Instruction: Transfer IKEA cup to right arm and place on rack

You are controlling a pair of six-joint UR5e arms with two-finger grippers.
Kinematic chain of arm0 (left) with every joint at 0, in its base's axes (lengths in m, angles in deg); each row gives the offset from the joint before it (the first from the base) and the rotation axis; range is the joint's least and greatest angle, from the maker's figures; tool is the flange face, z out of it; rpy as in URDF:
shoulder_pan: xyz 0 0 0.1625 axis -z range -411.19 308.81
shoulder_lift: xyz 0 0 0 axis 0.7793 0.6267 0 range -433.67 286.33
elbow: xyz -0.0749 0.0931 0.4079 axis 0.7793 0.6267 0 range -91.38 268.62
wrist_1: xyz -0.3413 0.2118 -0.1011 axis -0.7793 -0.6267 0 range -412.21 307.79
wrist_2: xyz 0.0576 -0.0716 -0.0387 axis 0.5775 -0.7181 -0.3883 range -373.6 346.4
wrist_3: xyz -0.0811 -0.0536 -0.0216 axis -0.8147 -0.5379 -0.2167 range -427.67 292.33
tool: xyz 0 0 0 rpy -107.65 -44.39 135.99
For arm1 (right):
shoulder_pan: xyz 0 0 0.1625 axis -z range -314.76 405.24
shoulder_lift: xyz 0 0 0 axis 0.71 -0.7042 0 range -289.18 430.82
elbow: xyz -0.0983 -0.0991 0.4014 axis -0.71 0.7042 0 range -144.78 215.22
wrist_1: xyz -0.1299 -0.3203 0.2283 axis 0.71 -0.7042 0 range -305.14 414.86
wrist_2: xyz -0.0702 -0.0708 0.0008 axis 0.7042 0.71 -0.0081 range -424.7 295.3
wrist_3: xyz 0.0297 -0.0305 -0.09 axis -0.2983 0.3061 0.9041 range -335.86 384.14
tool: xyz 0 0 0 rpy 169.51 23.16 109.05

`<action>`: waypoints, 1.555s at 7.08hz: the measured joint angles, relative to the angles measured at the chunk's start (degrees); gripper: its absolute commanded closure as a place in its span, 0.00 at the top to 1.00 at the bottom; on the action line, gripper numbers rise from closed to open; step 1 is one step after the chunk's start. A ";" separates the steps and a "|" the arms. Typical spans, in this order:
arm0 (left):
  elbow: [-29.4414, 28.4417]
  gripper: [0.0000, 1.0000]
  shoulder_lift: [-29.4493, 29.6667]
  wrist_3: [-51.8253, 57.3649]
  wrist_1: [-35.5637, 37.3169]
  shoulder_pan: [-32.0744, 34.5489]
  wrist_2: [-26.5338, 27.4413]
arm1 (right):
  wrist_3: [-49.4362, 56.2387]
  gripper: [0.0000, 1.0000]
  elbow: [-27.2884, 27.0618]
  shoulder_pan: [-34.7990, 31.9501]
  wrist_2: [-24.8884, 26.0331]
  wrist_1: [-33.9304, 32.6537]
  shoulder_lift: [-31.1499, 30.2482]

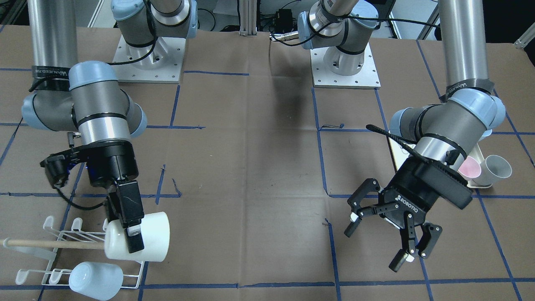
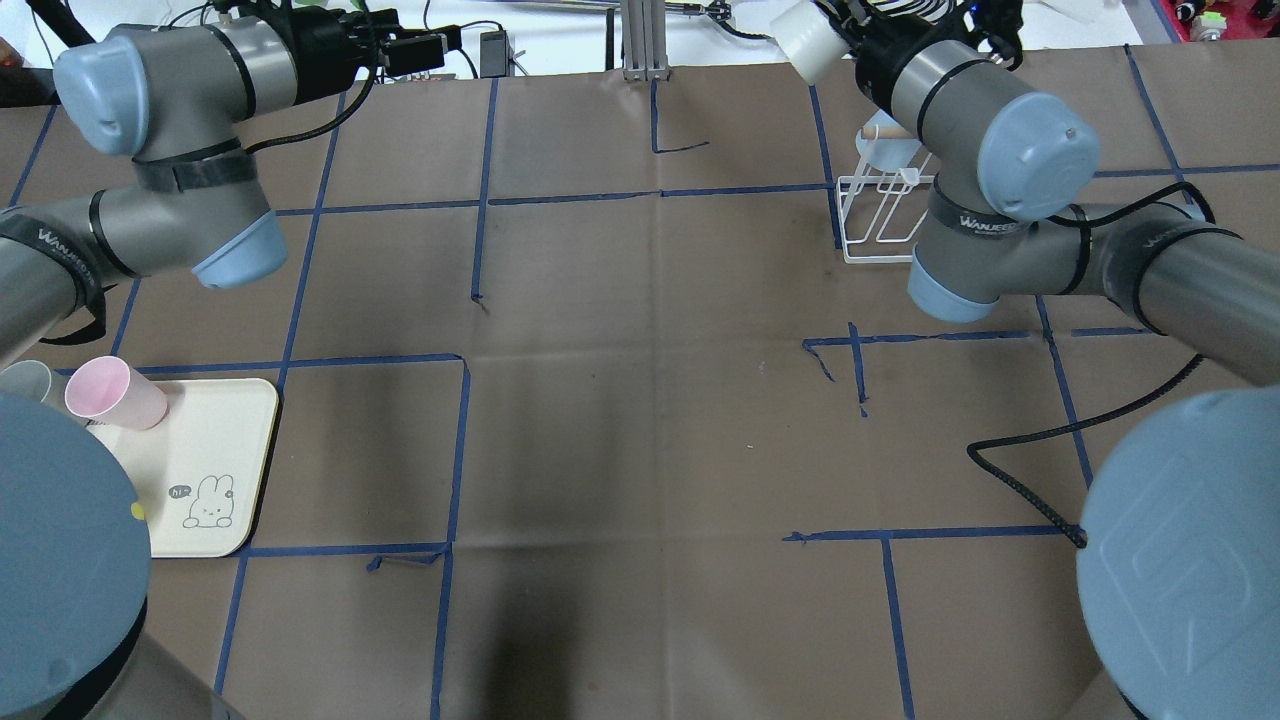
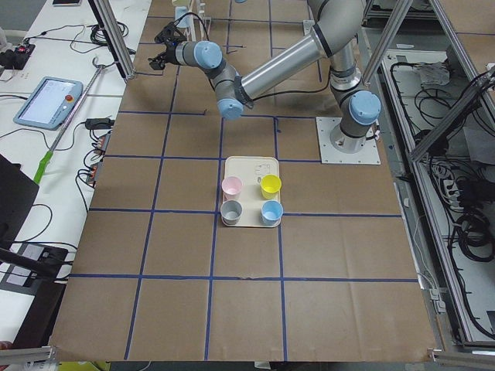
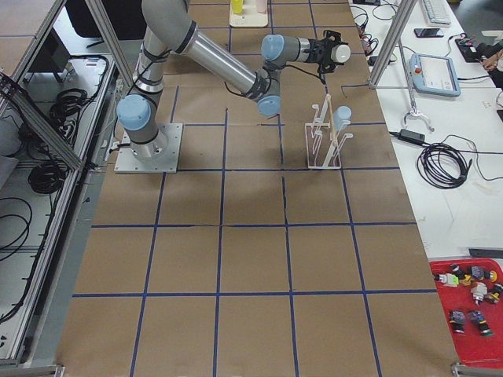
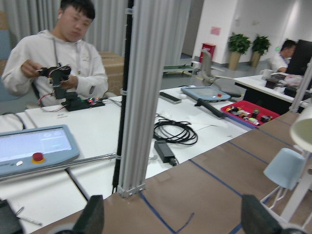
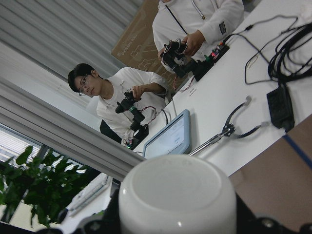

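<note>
Next, my right gripper releases the white cup on the bare rack peg (image 1: 31, 280) at the other end of the pale-blue cup's row.
My right gripper (image 1: 133, 240) is shut on a white cup (image 1: 152, 238), held on its side just above the near end of the white wire rack (image 1: 58, 238), beside the tip of its wooden dowel (image 1: 50, 243). The right wrist view shows the cup's bottom (image 6: 178, 197) between the fingers. From overhead the cup (image 2: 810, 42) sits beyond the rack (image 2: 885, 205). A pale-blue cup (image 1: 96, 279) hangs on a rack prong. My left gripper (image 1: 374, 246), with ROBOTIQ lettering, is open and empty above the table, well apart from the rack; its fingers (image 5: 95, 214) stand wide.
A cream tray with a rabbit drawing (image 2: 200, 470) lies at the left end, with a pink cup (image 2: 115, 392) and a grey cup (image 1: 495, 169) on it. Yellow (image 3: 271, 185) and blue (image 3: 271, 211) cups stand there too. Operators sit beyond the far table edge.
</note>
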 measured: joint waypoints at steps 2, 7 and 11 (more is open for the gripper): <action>-5.17 1.00 -0.26 -1.77 -17.27 4.60 17.96 | 24.70 0.28 -1.48 5.28 -0.12 -0.17 0.13; -14.87 1.00 -4.65 -12.24 -60.66 7.66 32.07 | 51.08 0.28 -0.10 14.04 0.11 0.20 3.08; -14.64 1.00 -12.97 -14.91 -78.49 7.78 34.62 | 51.64 0.28 4.35 15.51 -0.17 -0.24 8.09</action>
